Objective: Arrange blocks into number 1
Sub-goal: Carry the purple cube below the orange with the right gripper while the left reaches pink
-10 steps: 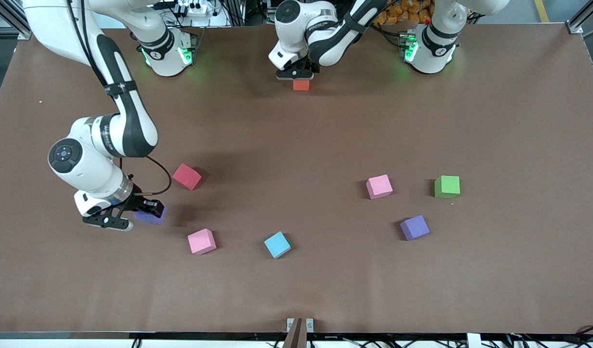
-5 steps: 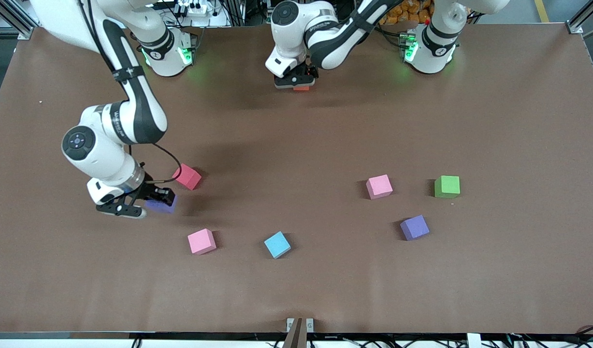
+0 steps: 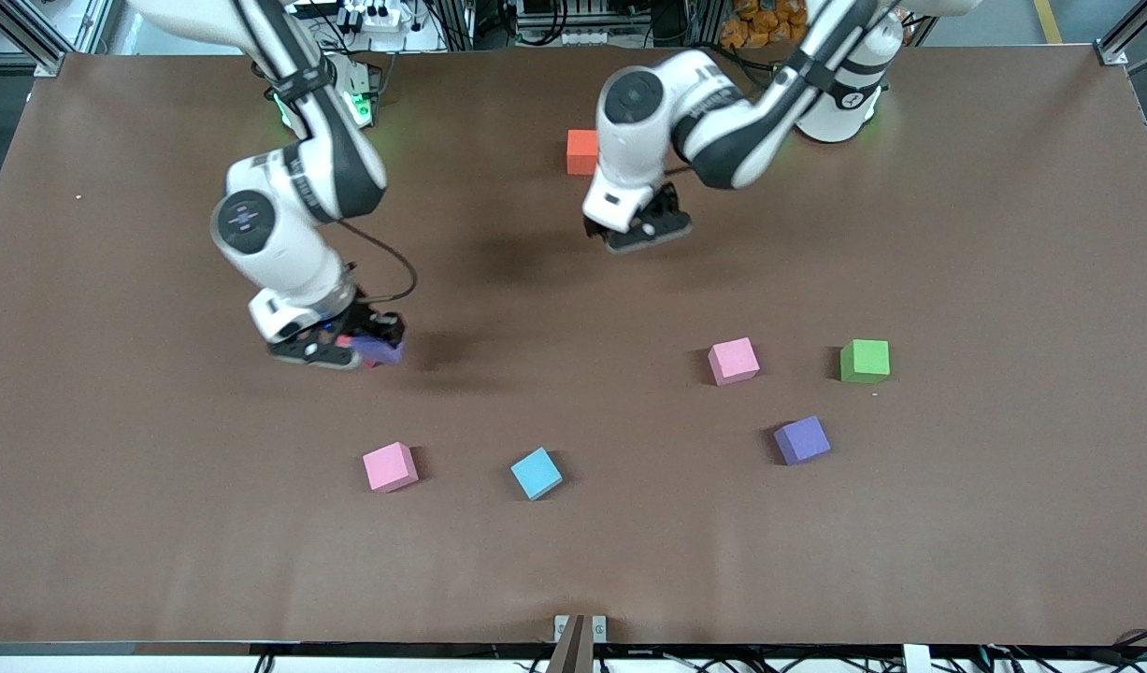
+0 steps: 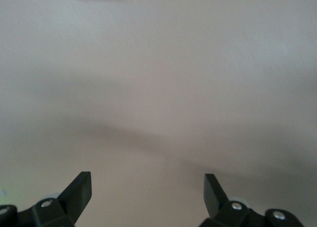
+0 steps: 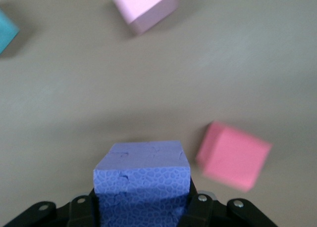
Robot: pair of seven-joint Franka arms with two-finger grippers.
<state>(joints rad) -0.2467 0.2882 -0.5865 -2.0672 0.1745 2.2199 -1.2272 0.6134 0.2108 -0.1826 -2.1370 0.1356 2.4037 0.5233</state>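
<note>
I need to next close my left gripper on the sides of the light pink block (image 3: pixel 733 363) beside the green cube.
My right gripper (image 3: pixel 365 349) is shut on a purple block (image 3: pixel 382 351), held well above the table beside the red cube (image 5: pixel 233 155). In the right wrist view the purple block (image 5: pixel 142 175) fills the space between the fingers (image 5: pixel 80 207). The orange block (image 3: pixel 581 151) lies free on the table near the arms' bases. My left gripper (image 3: pixel 640 229) hangs open over bare table, nothing between its fingertips (image 4: pixel 81 186). Free on the table are two light pink blocks (image 3: pixel 389 466) (image 3: pixel 733 361) and a second purple block (image 3: pixel 801 439).
A light blue cube (image 3: pixel 536 473) lies beside the pink block near the front camera. At the left arm's end of the table a green cube (image 3: pixel 864 361) sits next to the other pink block. The red cube is almost hidden under my right gripper in the front view.
My right gripper carried the purple block toward the table's middle, up to the red cube. My left gripper let go of the orange block and swung away, opening over bare table.
</note>
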